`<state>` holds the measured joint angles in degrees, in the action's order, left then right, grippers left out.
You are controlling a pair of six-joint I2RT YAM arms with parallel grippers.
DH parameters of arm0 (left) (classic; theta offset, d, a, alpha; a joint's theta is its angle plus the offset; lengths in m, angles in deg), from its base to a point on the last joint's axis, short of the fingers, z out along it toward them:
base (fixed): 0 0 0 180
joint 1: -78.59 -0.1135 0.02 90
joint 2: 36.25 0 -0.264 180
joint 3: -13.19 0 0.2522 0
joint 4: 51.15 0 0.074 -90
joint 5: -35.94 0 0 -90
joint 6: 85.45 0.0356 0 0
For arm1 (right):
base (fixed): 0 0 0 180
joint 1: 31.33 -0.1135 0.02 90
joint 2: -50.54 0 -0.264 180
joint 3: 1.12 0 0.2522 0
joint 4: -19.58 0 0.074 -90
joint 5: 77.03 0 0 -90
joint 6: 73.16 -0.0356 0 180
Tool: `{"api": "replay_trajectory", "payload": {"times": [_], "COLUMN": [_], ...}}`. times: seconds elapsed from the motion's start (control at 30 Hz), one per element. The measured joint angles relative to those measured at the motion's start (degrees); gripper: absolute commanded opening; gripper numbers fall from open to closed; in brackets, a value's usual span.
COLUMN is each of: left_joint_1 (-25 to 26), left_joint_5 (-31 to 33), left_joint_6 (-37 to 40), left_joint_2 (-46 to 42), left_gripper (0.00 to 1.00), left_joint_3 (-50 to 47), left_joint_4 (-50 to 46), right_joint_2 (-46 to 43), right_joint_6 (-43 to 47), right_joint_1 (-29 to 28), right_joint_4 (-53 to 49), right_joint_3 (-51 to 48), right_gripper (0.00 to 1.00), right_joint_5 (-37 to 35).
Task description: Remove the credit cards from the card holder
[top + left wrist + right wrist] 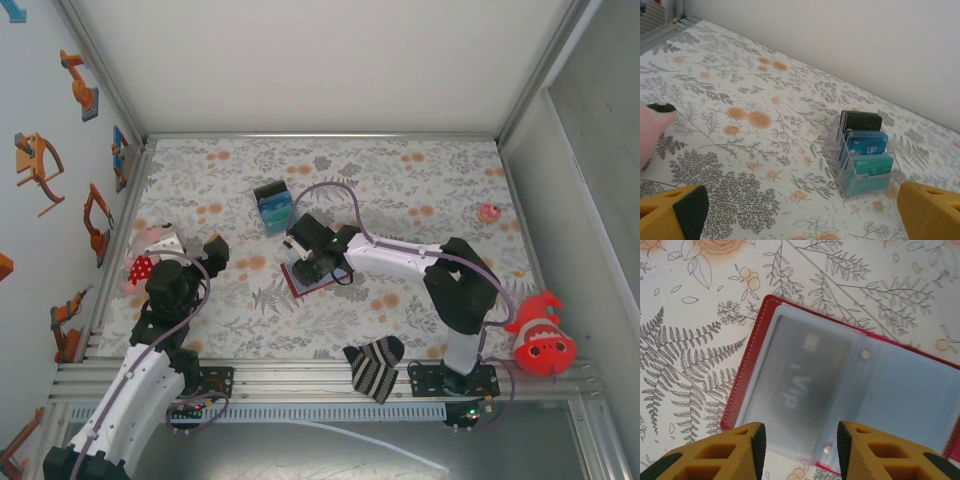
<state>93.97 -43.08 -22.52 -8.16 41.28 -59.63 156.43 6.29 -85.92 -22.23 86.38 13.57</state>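
I can see a cloudy sleeve over the VIP card with my right gripper near the sleeve's fold, so I should pinch the sleeve's loose edge (756,374) and flip the sleeve over.
The red card holder (300,283) lies open on the flowered table, its cloudy plastic sleeves facing up. In the right wrist view its red border (747,365) frames a sleeve with a dark card marked VIP (800,375) inside. My right gripper (801,440) hovers just over the sleeve's near edge, jaws apart on either side of it, pinching nothing. From above, the right gripper (308,262) covers most of the holder. My left gripper (800,220) stands wide open and empty at the table's left (212,250). Teal and blue credit cards (867,150) stand in a clear rack.
The clear card rack (273,207) stands behind the holder. A pink toy with a red spotted part (145,258) sits by the left arm. A striped sock (375,368) lies at the front edge, a red fish plush (540,335) at the right, a small pink ring (489,212) far right.
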Motion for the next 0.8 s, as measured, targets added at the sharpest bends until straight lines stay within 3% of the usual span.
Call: {"api": "replay_trajectory", "payload": {"times": [0.13,0.47,0.8], "left_joint_1": [0.0,0.0,0.0], "left_joint_5": [2.0,7.5,8.5], "left_joint_6": [-2.4,-9.5,-13.0], "left_joint_2": [-4.3,-8.0,-3.2], "left_gripper": [0.97,0.97,0.97], "left_joint_3": [-0.8,-1.5,-0.1], "left_joint_4": [-1.4,-9.4,-12.4], "right_joint_2": [3.0,6.6,7.6], "right_joint_6": [0.2,1.3,1.2], "right_joint_1": [-1.0,-1.9,-1.9], "right_joint_4": [-1.3,-2.9,-3.2], "right_joint_3": [2.5,3.9,3.9], "right_gripper": [0.44,0.61,0.59], "right_joint_5": [0.1,1.0,0.9]}}
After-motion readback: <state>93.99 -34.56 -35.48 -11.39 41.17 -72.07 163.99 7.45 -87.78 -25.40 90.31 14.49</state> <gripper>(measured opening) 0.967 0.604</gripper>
